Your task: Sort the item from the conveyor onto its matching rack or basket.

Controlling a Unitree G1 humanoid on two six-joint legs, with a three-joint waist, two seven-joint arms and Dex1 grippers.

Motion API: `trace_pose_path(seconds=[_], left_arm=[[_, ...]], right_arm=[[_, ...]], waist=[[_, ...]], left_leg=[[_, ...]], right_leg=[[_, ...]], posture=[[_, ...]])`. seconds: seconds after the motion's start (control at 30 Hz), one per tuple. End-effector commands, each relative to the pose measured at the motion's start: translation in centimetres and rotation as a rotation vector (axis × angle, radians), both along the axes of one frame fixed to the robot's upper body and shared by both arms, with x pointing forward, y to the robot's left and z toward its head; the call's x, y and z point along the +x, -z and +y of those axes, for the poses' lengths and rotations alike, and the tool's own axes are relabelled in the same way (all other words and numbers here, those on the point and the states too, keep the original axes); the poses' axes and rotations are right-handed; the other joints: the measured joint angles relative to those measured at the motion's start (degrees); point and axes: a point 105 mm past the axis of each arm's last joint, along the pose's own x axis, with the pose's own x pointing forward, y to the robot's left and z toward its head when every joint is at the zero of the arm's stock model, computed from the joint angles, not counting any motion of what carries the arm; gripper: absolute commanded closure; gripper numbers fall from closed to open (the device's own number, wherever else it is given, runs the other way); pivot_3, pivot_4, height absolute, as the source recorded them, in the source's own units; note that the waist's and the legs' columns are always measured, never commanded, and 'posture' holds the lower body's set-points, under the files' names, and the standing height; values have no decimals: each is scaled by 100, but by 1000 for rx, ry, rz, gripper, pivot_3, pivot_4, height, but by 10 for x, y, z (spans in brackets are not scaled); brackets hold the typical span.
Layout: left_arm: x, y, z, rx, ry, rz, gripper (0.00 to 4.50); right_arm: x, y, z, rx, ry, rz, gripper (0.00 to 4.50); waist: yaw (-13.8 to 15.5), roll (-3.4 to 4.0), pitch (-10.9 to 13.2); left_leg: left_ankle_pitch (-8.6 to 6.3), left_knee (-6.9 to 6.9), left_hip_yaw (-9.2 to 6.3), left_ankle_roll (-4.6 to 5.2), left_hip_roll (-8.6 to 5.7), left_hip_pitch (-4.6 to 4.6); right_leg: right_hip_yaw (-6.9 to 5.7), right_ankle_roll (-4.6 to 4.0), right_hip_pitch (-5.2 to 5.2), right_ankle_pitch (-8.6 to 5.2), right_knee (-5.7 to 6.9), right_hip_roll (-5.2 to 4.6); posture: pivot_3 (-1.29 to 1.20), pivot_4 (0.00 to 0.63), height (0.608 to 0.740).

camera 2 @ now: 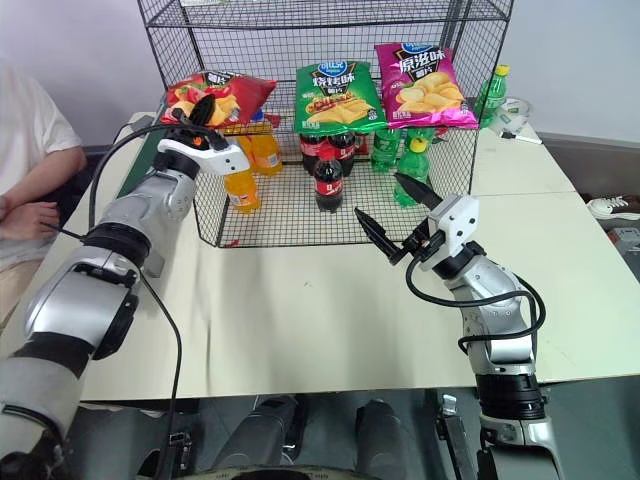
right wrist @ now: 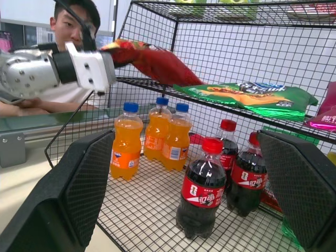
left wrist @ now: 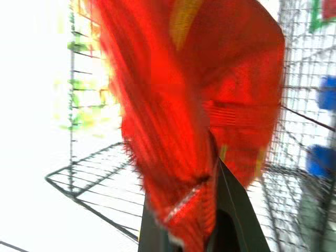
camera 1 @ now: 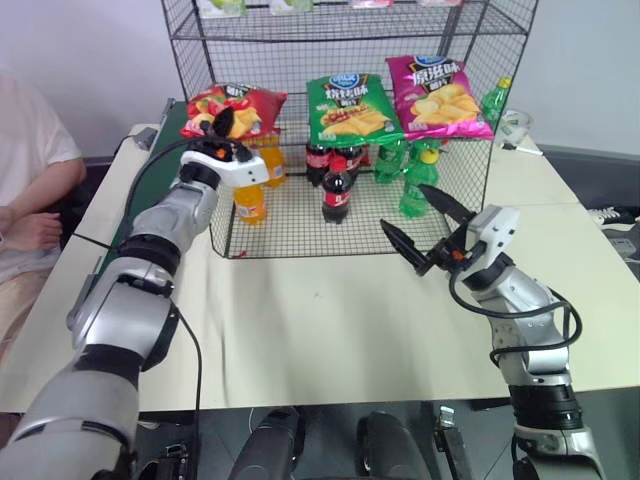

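My left gripper is going to release the red crisp bag on the rack's middle level (camera 1: 251, 111), setting it down beside the green bag.
The red crisp bag (camera 1: 240, 105) is pinched at one end by my left gripper (camera 1: 228, 124), which is shut on it. The bag hangs over the left end of the middle tier of the black wire rack (camera 1: 300, 228), and its far end (right wrist: 157, 63) reaches down to that tier beside the green bag. In the left wrist view the red bag (left wrist: 199, 105) sits between the fingers. My right gripper (camera 1: 404, 208) stands open with nothing in it, over the table in front of the rack's lowest tier. The dark green conveyor (right wrist: 52, 119) runs along the table's left side.
A green bag (camera 1: 350, 108) and a pink bag (camera 1: 440, 95) lie on the same tier. Below stand orange bottles (camera 1: 250, 200), cola bottles (camera 1: 337, 190) and green bottles (camera 1: 415, 185). A person (camera 1: 30, 180) sits at the left.
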Motion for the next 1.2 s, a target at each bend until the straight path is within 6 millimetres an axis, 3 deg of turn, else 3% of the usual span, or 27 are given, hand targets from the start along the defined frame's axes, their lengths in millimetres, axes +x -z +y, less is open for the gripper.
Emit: trace_pose_path(seconds=[0.03, 0.23, 0.47, 0.6, 0.8, 0.9, 1.13, 1.2], left_arm=[[10, -8, 4, -24, -77, 60, 4451], [13, -8, -20, -118, 22, 114, 4451], [17, -7, -17, -123, -6, 165, 4451], [12, -15, -28, -118, 78, 138, 4451], [10, -10, -34, -137, 134, 165, 4451], [10, -11, -29, -153, 126, 166, 3620], [9, -12, -17, -183, 129, 181, 218], [8, -16, -11, -232, 142, 188, 44]], right_arm=[[-6, -15, 4, -18, -14, -61, 0], [-6, -19, 10, -20, -28, -66, 0], [-5, -20, 9, -27, -26, -63, 0], [-4, -17, 8, -37, -20, -58, 0], [-3, -17, 10, -40, -24, -59, 0], [-2, -17, 10, -42, -24, -60, 0], [-2, -16, 8, -47, -27, -49, 0], [-3, -15, 7, -48, -27, -45, 0]], waist=[[11, 0, 0], [4, -1, 0], [1, -1, 0], [0, -1, 0], [12, -1, 0], [5, -1, 0], [19, -1, -4], [19, -1, -5]], left_leg=[[0, 2, 0, 0, -1, 0], [-1, 2, 0, 1, -1, 0], [0, 4, 1, 1, -2, 0], [0, 4, 0, 1, -1, 0], [0, 6, 1, 1, -2, 0], [0, 6, 1, 1, -2, 0], [0, 9, 0, 1, -2, 5], [0, 10, 0, 1, -2, 7]], right_leg=[[0, 0, 1, 0, 0, 0], [0, 3, 0, -2, 2, -1], [0, 3, 0, -2, 5, -2], [0, 3, 0, -2, 6, -2], [0, 3, 1, -2, 6, -2], [0, 3, 0, -2, 6, -2], [0, 3, 5, -2, 10, -2], [1, 3, 7, -2, 12, -2]], posture=[[0, 150, 740], [0, 150, 740], [0, 150, 740], [0, 150, 740], [0, 150, 740], [0, 150, 740], [0, 150, 740], [0, 150, 740]])
